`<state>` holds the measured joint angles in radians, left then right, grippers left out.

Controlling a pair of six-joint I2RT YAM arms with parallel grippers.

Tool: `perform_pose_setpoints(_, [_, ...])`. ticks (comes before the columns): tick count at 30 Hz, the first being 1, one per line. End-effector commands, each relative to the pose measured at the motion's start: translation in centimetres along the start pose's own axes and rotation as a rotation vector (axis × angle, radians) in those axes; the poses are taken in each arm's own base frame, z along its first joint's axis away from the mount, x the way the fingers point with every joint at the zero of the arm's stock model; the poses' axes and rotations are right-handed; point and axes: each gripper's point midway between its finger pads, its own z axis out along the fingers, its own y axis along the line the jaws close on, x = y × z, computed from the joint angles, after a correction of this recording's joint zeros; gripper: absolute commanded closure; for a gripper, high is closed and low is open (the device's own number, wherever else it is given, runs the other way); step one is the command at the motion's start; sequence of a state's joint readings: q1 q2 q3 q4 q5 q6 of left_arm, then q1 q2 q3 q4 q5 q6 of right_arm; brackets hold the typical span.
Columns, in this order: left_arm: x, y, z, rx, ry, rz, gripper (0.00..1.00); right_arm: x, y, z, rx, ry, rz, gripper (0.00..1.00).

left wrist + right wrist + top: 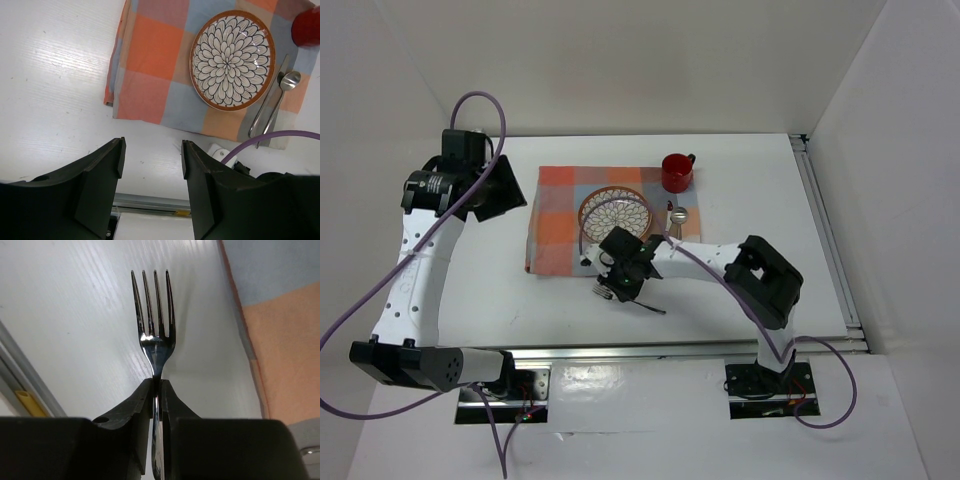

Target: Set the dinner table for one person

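The silver fork, now just in front of the checked cloth, will go down on the cloth point(559, 217) between the plate and my left gripper, set there by my right gripper.
My right gripper point(609, 284) is shut on the neck of a silver fork point(153, 315), just in front of the checked cloth point(570, 215) over the white dinner table point(760, 180). The fork's tines point out past the fingertips and its handle point(650, 307) trails behind. On the cloth lie a flower-patterned plate point(616, 212), a red cup point(676, 171), and a spoon point(287, 82) beside a knife point(270, 97), right of the plate. My left gripper point(152, 155) is open and empty, held high at the cloth's left side point(500, 190).
A metal rail point(680, 348) runs along the table's near edge, and another runs along the right edge point(825, 230). White walls enclose the back and sides. The right arm's purple cable point(270, 137) loops over the cloth's near edge.
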<state>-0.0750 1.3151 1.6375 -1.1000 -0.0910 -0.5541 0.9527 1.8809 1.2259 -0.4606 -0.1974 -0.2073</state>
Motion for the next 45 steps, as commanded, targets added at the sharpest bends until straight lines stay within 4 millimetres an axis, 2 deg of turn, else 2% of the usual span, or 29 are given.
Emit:
perform_pose_setpoints(1, [-1.0,-0.7,-1.4,0.043,-0.046,-0.008,0.35,-3.6,0.3,-2.8,-0.028,-0.057,-0.034,0.92])
perform_pose_setpoints(3, [-1.0,-0.7,-1.4,0.043,-0.046,-0.008,0.35,-5.4,0.6,-4.0,-0.063,-0.102,-0.035,0.92])
perform_pose_setpoints(4, [-1.3,-1.1,-1.4,0.055,-0.047,-0.008,0.35,-7.5,0.1,-5.7,-0.064,-0.142,-0.031,0.92])
perform_pose_setpoints(6, [-2.2,-1.2,-2.3,0.063,-0.075,-0.016,0.35,-8.6,-0.8,-5.6,-0.089,-0.135,-0.005,0.92])
perform_pose_setpoints(7, [-2.7,-1.1,-2.6,0.064,-0.09,-0.023,0.35,-11.1,-1.0,-6.8,-0.08,-0.182,-0.008,0.92])
perform_pose_setpoints(8, [-2.7,-1.1,-2.6,0.064,-0.09,-0.023,0.35,-12.0,-1.8,-7.0,-0.073,-0.194,0.051,0.92])
perform_pose_setpoints(9, [-2.8,-1.3,-2.6,0.076,-0.094,-0.023,0.35,-12.2,-2.5,-6.0,-0.095,-0.182,0.089,0.92])
perform_pose_setpoints(10, [-3.2,-1.2,-3.2,0.078,-0.113,-0.03,0.35,-13.1,-3.1,-5.9,-0.091,-0.191,0.122,0.92])
perform_pose_setpoints(11, [-3.1,-1.5,-3.2,0.094,-0.106,-0.038,0.35,-16.0,-4.0,-7.1,-0.078,-0.255,0.142,0.94])
perform_pose_setpoints(12, [-3.2,-1.1,-3.2,0.095,-0.105,-0.052,0.35,-16.2,-4.9,-5.7,-0.106,-0.241,0.223,0.96])
perform_pose_setpoints(13, [-3.6,-1.3,-3.6,0.114,-0.121,-0.057,0.35,-17.4,-5.6,-5.9,-0.102,-0.272,0.259,0.98])
perform_pose_setpoints(14, [-3.4,-1.6,-4.2,0.144,-0.128,-0.055,0.35,-19.6,-6.2,-6.8,-0.108,-0.337,0.288,0.99])
perform_pose_setpoints(15, [-3.8,-1.6,-4.5,0.155,-0.15,-0.073,0.35,-20.3,-6.3,-6.3,-0.147,-0.353,0.355,0.99])
perform_pose_setpoints(16, [-3.8,-1.6,-4.9,0.16,-0.16,-0.073,0.36,-22.0,-7.4,-6.8,-0.141,-0.424,0.38,0.97])
perform_pose_setpoints(17, [-4.2,-1.5,-5.2,0.162,-0.181,-0.079,0.36,-23.4,-7.3,-7.6,-0.156,-0.471,0.435,0.97])
perform_pose_setpoints(18, [-4.2,-1.5,-5.7,0.169,-0.192,-0.087,0.36,-23.8,-8.1,-7.3,-0.159,-0.49,0.476,0.97])
perform_pose_setpoints(20, [-4.2,-1.5,-5.7,0.169,-0.192,-0.087,0.36,-26.3,-8.8,-7.9,-0.166,-0.59,0.514,0.97])
perform_pose_setpoints(22, [-4.3,-1.3,-6.1,0.165,-0.207,-0.088,0.36,-27.6,-10.1,-7.0,-0.143,-0.646,0.6,1.0])
perform_pose_setpoints(25, [-4.3,-1.3,-6.1,0.163,-0.208,-0.078,0.36,-29.1,-11.3,-5.7,-0.088,-0.708,0.693,1.0])
perform_pose_setpoints(29, [-4.0,-1.2,-6.5,0.167,-0.216,-0.078,0.36,-29.8,-12.6,-3.5,-0.059,-0.754,0.791,1.0])
perform_pose_setpoints(30, [-4.0,-1.3,-6.6,0.176,-0.212,-0.076,0.36,-30.3,-13.0,-3.6,-0.054,-0.773,0.831,1.0])
perform_pose_setpoints(31, [-3.7,-1.2,-6.3,0.171,-0.202,-0.077,0.36,-29.9,-13.3,-1.9,-0.031,-0.765,0.857,1.0])
perform_pose_setpoints(33, [-3.6,-1.4,-6.3,0.181,-0.198,-0.075,0.36,-30.6,-14.0,-1.5,-0.033,-0.812,0.902,1.0])
perform_pose_setpoints(34, [-3.4,-1.3,-6.0,0.176,-0.188,-0.076,0.36,-29.7,-14.2,-0.2,-0.019,-0.787,0.924,1.0])
perform_pose_setpoints(35, [-3.4,-1.3,-6.3,0.18,-0.196,-0.075,0.36,-30.6,-14.0,-0.3,-0.027,-0.84,0.916,1.0])
perform_pose_setpoints(38, [-3.2,-1.2,-6.3,0.176,-0.188,-0.076,0.36,-29.9,-14.5,1.7,0.008,-0.852,0.97,1.0])
perform_pose_setpoints(40, [-3.2,-1.2,-6.3,0.176,-0.188,-0.076,0.36,-29.8,-14.7,2.1,0.009,-0.858,0.994,0.99])
perform_pose_setpoints(42, [-3.3,-1.0,-6.3,0.168,-0.192,-0.077,0.36,-29.6,-15.1,2.5,0.026,-0.863,1.0,0.92])
perform_pose_setpoints(45, [-3.1,-0.7,-6.2,0.155,-0.189,-0.069,0.36,-29.5,-15.2,2.8,0.029,-0.856,1.003,0.7])
